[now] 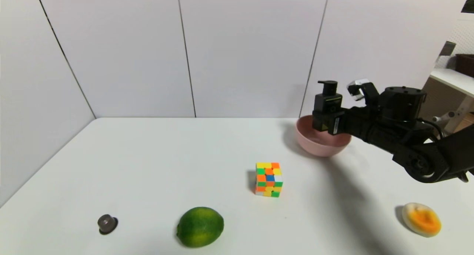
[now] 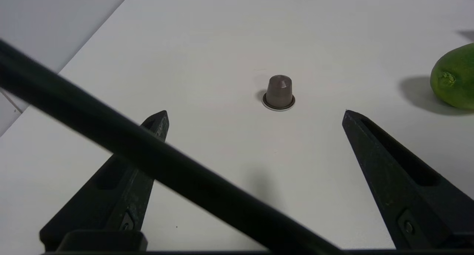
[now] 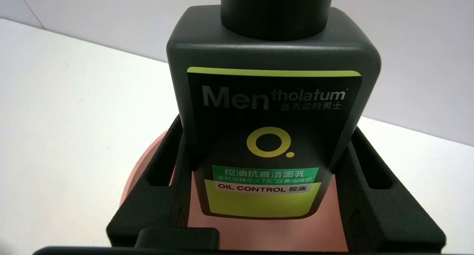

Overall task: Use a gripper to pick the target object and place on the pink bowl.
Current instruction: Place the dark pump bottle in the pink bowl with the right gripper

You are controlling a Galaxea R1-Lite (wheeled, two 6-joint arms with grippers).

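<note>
Next, my right gripper will lower the black pump bottle and let go of it so that it rests leaning inside the pink bowl (image 1: pixel 320 141) (image 3: pixel 242 242).
The target object (image 1: pixel 327 105), a black pump bottle with a light green label, is held upright in the air at the back right of the table. My right gripper (image 1: pixel 326 123) is shut on its lower body. It hangs over the middle of the pink bowl (image 1: pixel 322 146). In the right wrist view the bottle (image 3: pixel 272 136) fills the space between the gripper's (image 3: pixel 266 131) two black fingers, and the bowl's pink inside (image 3: pixel 266 232) shows right below its base. My left gripper (image 2: pixel 255 116) stands open over the table's front left with nothing between its fingers.
A multicoloured cube (image 1: pixel 269 179) stands mid-table, in front and left of the bowl. A green lime (image 1: pixel 200 226) and a small brown capsule (image 1: pixel 107 223) lie near the front edge. A white and orange round piece (image 1: pixel 421 219) lies front right. The capsule (image 2: pixel 279 92) sits ahead of the left gripper.
</note>
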